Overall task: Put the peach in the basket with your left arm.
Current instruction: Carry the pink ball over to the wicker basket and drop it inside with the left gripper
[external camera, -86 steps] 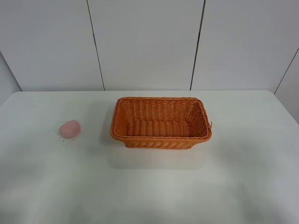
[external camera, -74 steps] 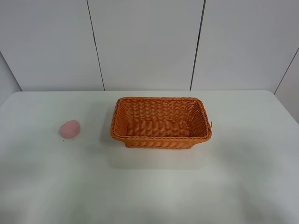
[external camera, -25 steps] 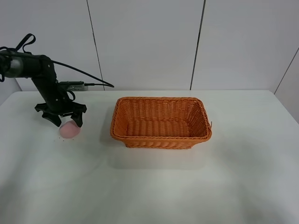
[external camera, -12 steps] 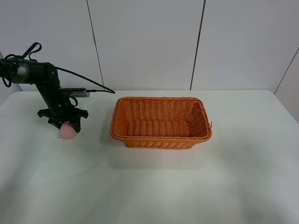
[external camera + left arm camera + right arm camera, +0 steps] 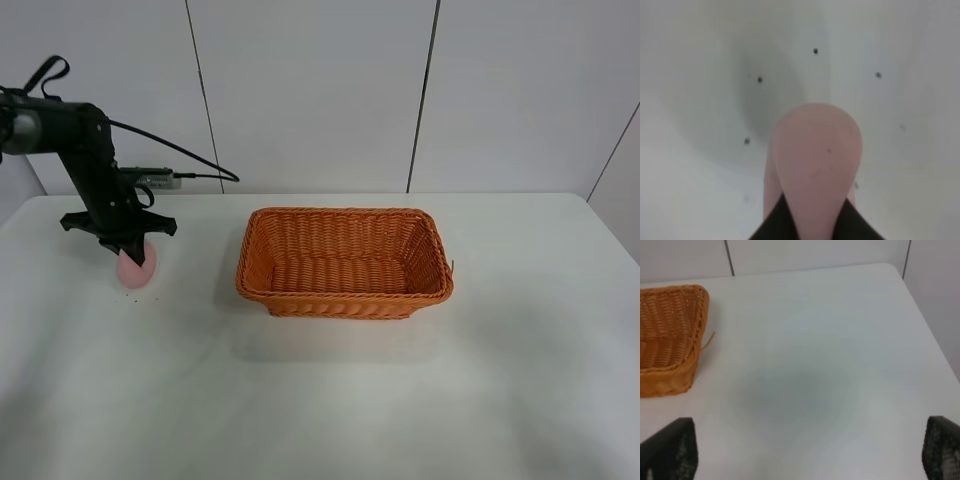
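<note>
The robot's left gripper needs to release the peach on the basket's bottom by the middle of its near rim (image 5: 335,277).
The pale pink peach (image 5: 136,268) is at the left of the white table, held in my left gripper (image 5: 130,252), which points down and is shut on it. In the left wrist view the peach (image 5: 815,155) fills the middle between the black fingers (image 5: 771,229) and casts a shadow on the table below, so it hangs a little above the surface. The orange wicker basket (image 5: 345,297) stands at the table's middle, to the right of the peach, and holds nothing. My right gripper (image 5: 807,455) is open over bare table; the basket's corner (image 5: 670,340) shows in the right wrist view.
The white table (image 5: 330,400) has small dark specks (image 5: 130,291) under the peach. A panelled white wall (image 5: 310,90) stands behind the table. The left arm's black cable (image 5: 190,160) trails toward the wall.
My left arm came in over the peach, its gripper shut on it, and the peach has shifted slightly left and up off the table. The basket has not moved.
</note>
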`<state>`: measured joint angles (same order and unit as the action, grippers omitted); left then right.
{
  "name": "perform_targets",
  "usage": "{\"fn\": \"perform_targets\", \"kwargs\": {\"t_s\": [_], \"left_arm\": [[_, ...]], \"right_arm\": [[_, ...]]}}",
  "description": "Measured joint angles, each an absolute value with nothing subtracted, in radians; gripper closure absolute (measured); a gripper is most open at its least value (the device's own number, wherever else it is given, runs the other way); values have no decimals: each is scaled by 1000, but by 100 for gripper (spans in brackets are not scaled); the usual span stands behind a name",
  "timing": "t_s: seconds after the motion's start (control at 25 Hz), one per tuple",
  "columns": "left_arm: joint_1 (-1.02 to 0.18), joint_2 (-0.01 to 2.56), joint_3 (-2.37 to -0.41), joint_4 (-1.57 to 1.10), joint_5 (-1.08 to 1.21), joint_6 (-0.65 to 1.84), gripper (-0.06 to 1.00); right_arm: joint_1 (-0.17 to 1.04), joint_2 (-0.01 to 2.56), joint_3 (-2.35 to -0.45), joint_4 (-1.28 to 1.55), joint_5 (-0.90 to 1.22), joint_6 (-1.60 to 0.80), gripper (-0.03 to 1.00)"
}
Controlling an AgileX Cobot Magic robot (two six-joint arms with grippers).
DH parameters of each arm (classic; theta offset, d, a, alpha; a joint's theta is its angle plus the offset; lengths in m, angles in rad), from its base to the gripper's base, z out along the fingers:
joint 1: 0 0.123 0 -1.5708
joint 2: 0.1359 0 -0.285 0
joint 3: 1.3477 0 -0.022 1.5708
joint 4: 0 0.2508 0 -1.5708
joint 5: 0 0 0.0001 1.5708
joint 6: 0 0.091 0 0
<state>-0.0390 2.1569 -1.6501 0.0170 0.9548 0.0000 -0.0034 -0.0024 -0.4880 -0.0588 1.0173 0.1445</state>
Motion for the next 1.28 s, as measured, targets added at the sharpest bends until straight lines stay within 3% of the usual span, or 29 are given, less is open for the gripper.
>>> {"fn": "perform_targets", "kwargs": {"t_s": [0.48, 1.0, 1.28], "left_arm": [[-84, 2051, -1854, -10, 1165, 0, 82], [-455, 2237, -2148, -44, 1170, 0, 82], [-586, 2395, -2239, -51, 1155, 0, 82]], "right_arm": [[-3, -2, -488, -59, 1017, 144, 27], [-3, -2, -488, -59, 1017, 144, 27], [-3, -2, -488, -59, 1017, 144, 27]]}}
